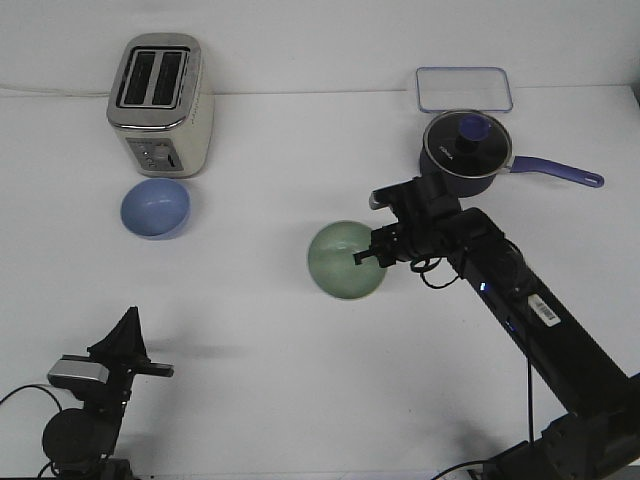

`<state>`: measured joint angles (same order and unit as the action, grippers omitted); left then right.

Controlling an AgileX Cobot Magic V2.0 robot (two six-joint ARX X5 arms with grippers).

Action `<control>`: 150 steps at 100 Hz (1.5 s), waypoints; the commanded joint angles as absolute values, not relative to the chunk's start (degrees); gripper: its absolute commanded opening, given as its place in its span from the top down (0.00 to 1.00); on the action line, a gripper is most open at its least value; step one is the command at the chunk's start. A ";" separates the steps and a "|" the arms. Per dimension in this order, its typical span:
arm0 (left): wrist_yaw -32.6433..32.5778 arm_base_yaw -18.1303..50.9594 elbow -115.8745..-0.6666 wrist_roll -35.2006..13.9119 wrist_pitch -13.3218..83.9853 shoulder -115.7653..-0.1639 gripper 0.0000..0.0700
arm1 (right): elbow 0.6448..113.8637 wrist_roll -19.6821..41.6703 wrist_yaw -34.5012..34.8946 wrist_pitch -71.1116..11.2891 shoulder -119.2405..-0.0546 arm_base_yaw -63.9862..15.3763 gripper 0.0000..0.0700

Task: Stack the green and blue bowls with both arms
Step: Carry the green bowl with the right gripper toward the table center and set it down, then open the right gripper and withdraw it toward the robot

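Note:
Next, my right gripper lets go of the green bowl on the open middle of the table (314, 291), a little closer to my left gripper.
The green bowl (343, 261) is near the middle of the table, tilted so its inside faces the camera. My right gripper (364, 257) is shut on its right rim, with the arm reaching in from the lower right. The blue bowl (155, 208) sits upright on the table just in front of the toaster, at the left, with nothing touching it. My left gripper (129, 338) is low at the near left corner, well in front of the blue bowl and away from both bowls. Its fingers point away from the camera, so their spacing does not show.
A cream and silver toaster (160, 103) stands at the back left. A dark navy saucepan (466, 152) with a lid and a long handle sits at the back right, just behind my right wrist. Behind it lies a clear flat container lid (464, 89).

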<state>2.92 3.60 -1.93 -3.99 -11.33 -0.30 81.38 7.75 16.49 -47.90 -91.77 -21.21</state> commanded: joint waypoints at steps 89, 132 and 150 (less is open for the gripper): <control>2.81 3.55 -0.80 -3.92 -12.05 -0.19 0.98 | 82.26 10.74 14.46 -44.77 -107.37 -29.76 1.00; 2.79 3.55 -0.80 -3.92 -12.03 -0.19 0.98 | 82.30 11.99 15.25 -44.82 -107.26 -30.02 0.21; 2.79 3.55 -0.80 -3.92 -12.05 -0.19 0.98 | 82.65 10.68 18.11 -45.04 -106.04 -29.39 0.21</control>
<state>2.92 3.60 -1.93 -4.01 -11.35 -0.30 81.38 11.40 16.95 -45.12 -106.10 -29.30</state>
